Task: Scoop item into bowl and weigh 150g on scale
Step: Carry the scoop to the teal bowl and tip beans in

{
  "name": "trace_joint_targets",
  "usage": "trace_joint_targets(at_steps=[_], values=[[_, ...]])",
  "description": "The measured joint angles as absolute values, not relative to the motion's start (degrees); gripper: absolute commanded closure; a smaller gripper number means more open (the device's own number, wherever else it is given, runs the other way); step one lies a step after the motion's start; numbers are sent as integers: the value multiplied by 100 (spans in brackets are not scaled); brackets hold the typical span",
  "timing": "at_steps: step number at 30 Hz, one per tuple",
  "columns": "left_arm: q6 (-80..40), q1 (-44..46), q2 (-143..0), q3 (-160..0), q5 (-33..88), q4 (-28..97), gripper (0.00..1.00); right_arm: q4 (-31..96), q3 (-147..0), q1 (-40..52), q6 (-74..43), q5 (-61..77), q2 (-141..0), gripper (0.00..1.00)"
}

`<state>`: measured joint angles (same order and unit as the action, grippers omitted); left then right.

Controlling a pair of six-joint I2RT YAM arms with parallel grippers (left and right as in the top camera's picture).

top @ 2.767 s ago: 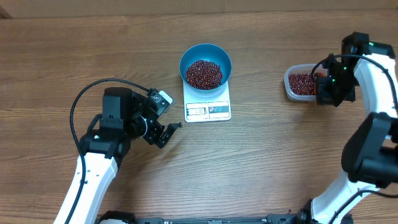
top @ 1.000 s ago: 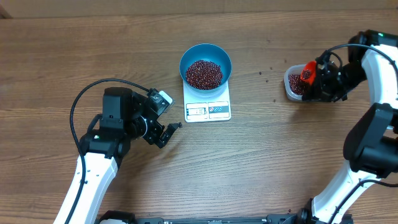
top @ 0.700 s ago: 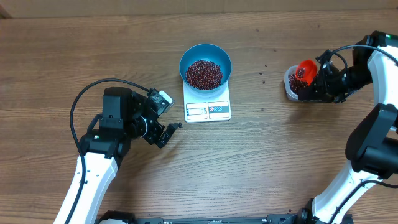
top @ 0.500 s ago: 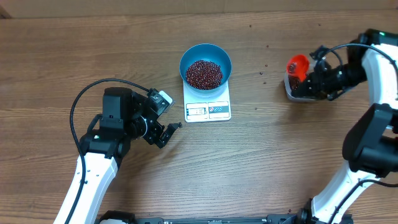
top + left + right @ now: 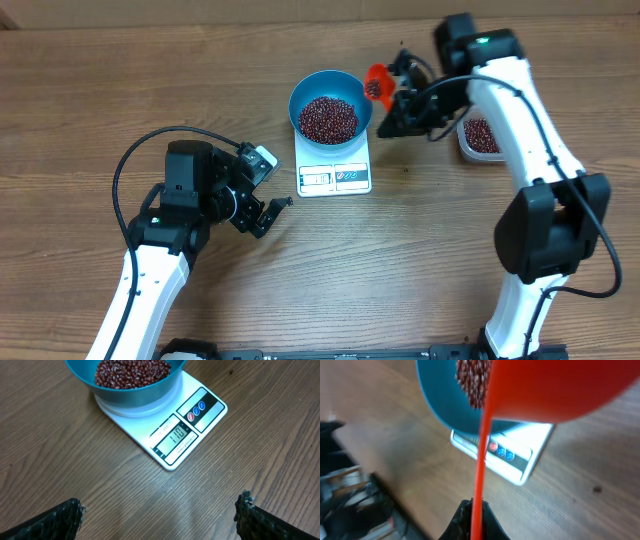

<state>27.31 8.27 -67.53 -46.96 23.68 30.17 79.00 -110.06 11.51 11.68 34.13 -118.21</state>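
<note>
The robot's right gripper will release the orange-red scoop on the beans at the clear plastic tub's near rim (image 5: 487,146).
The blue bowl (image 5: 352,93) stands on the white scale (image 5: 334,176), holding a maroon heap of the item (image 5: 328,118). My right gripper (image 5: 400,103) is shut on the thin handle of an orange-red scoop (image 5: 377,81), which hovers at the bowl's right rim. From the right wrist, the scoop's underside (image 5: 560,390) fills the top, its handle (image 5: 480,470) runs down into my gripper (image 5: 475,520), and the bowl (image 5: 440,410) and scale (image 5: 520,467) lie below. My left gripper (image 5: 262,215) is open, left of the scale. Its wrist view shows bowl (image 5: 135,395), item (image 5: 130,370), scale (image 5: 170,435).
A clear plastic tub (image 5: 480,137) with more beans stands to the right of the scale, partly under my right arm. A stray bean (image 5: 596,489) lies on the wooden table (image 5: 420,260) near the scale.
My right arm has swung left from the clear tub, carrying the orange-red scoop over to the blue bowl's right rim. The left arm has stayed put.
</note>
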Motion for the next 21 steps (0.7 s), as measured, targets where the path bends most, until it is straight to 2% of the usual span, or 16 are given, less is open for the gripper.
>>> trace_joint_targets(at_steps=[8,16,21], values=[[2731,827,-6753,-4696,2370,3015,0,7470,-11115,2499,30,639,-11821,96],[2731,827,-6753,-4696,2370,3015,0,7550,-11225,3822,-86,-2650,-11821,96],[2731,827,-6753,-4696,2370,3015,0,7555,-11225,4091,-89,-3555,-11821,96]])
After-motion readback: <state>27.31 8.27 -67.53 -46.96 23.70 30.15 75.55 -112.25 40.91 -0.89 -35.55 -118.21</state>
